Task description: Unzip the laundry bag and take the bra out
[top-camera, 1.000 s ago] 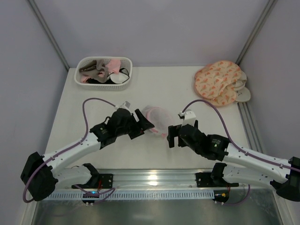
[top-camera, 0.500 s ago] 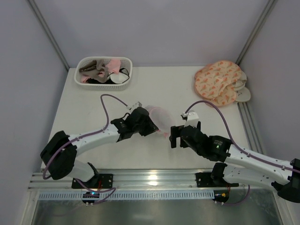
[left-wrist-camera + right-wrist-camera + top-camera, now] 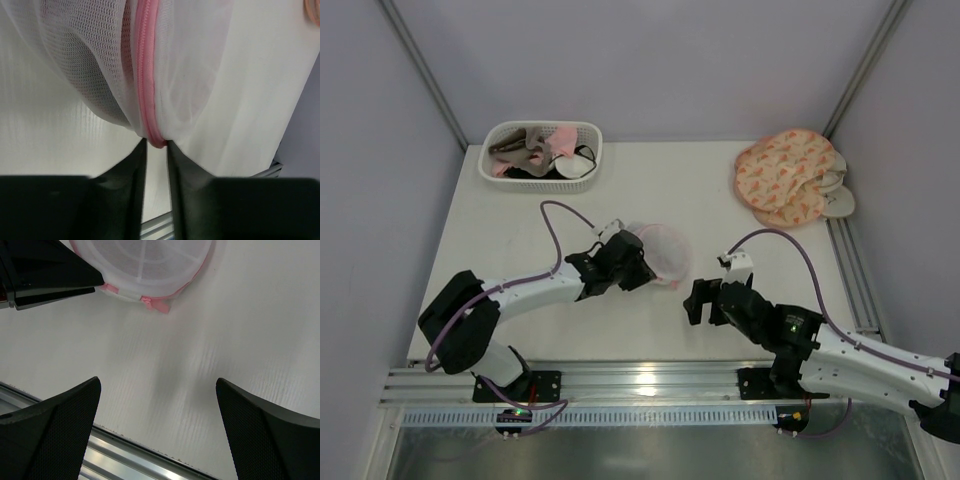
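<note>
The pink rim sits shallow at the tips of my left gripper's fingers, so next I open them and take the rim deeper [image 3: 150, 123] before my right gripper pulls the zipper tab.
The laundry bag [image 3: 661, 250] is a small round white mesh pouch with a pink zipper rim, lying mid-table. My left gripper [image 3: 643, 267] is at its near-left edge, shut on the pink rim. In the left wrist view the rim [image 3: 147, 75] runs down into the narrow gap at my fingertips [image 3: 156, 145], with mesh on both sides. My right gripper [image 3: 698, 300] is open and empty, near and to the right of the bag. The right wrist view shows the bag [image 3: 145, 260] and its pink zipper tab [image 3: 156, 304] ahead of the wide jaws [image 3: 157, 390]. No bra can be made out.
A white basket [image 3: 542, 125] of garments stands at the back left. A peach orange-patterned fabric piece [image 3: 785, 175] lies at the back right against the wall. A metal rail [image 3: 650, 385] runs along the near edge.
My left gripper has moved right onto the bag's rim and the bag has shifted a little right. My right gripper has drawn back toward the near edge.
</note>
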